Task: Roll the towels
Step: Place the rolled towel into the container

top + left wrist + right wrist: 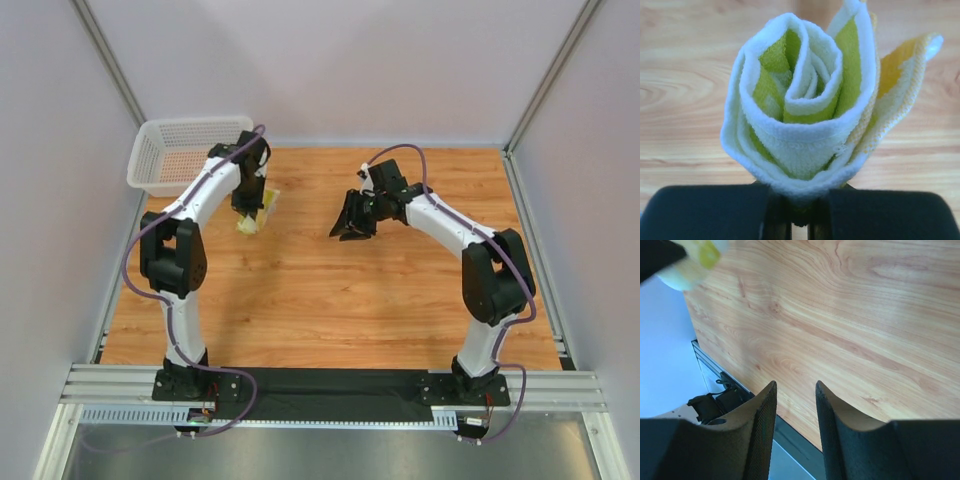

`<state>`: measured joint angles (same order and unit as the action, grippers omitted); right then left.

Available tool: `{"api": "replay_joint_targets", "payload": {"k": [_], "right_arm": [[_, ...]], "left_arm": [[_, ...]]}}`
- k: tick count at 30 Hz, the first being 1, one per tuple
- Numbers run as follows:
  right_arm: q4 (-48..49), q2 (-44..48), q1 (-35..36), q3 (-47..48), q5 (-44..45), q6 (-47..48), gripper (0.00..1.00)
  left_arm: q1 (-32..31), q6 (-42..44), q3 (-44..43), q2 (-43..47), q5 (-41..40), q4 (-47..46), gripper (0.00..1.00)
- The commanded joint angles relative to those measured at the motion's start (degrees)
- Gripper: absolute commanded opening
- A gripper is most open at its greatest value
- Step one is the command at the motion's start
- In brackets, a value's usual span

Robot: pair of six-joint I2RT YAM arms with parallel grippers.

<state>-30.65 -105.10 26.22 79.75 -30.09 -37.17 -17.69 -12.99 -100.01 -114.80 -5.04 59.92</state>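
The robot's left gripper will release the rolled towel inside the white mesh basket [208, 182], near the basket's near rim.
One towel [800, 100], cream and lime-yellow, is wound into a loose roll; its spiral end faces the left wrist camera and a yellow corner sticks out at the right. My left gripper [800, 200] is shut on the bottom of that roll. From above, the towel [254, 216] hangs under the left gripper [248, 205], just above the wooden table near the basket. My right gripper [350, 228] hovers over the middle of the table, tilted toward the left. In its own view the right gripper [795, 385] stands open with nothing between its fingers, and the towel [690, 265] is a blur at top left.
A white mesh basket [170, 150] stands at the back left corner, close behind the left arm. The wooden table [330, 300] is walled by grey panels at the back and both sides. A black strip and metal rails [330, 385] run along the near edge.
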Motion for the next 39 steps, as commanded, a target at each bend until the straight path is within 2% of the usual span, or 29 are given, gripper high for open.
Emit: {"api": "replay_joint_targets", "payload": {"k": [1, 8, 14, 17, 22, 27, 29, 35, 39], "right_arm": [[-3.17, 3.76, -0.99, 1.29, -0.24, 2.80, 0.38], [-7.14, 6.22, -2.31, 0.59, 0.12, 4.82, 0.38], [-7.49, 7.98, -2.40, -1.61, -0.41, 4.56, 0.38], [-7.23, 8.07, -2.40, -3.01, -0.76, 4.21, 0.37], [-8.54, 7.72, -2.49, -3.89, -1.12, 4.47, 0.37], [-10.56, 6.84, -2.40, -3.46, -0.41, 5.17, 0.36], [-10.74, 6.84, -2.49, -3.54, -0.15, 4.83, 0.36], [-10.83, 5.96, -2.40, -3.90, 0.11, 3.68, 0.35], [-10.83, 5.34, -2.40, -3.46, 0.29, 3.24, 0.35]], "left_arm": [[2.57, 1.74, -7.47, 1.51, -2.43, 4.23, 0.00], [8.63, 1.57, -25.55, -3.66, -5.59, 8.54, 0.00], [14.17, 0.16, -34.80, -8.15, -6.03, 7.76, 0.00], [16.36, -0.62, -35.17, -10.00, -9.36, 4.25, 0.00], [18.83, -3.35, -35.35, -13.95, -10.52, -4.43, 0.00], [18.92, -4.06, -42.45, -21.05, -14.03, -7.63, 0.00], [19.36, -4.40, -42.73, -22.21, -13.25, -10.17, 0.00], [20.77, -6.78, -43.87, -27.48, -11.58, -10.79, 0.00], [20.68, -7.40, -43.08, -27.58, -11.05, -7.28, 0.00]]}}
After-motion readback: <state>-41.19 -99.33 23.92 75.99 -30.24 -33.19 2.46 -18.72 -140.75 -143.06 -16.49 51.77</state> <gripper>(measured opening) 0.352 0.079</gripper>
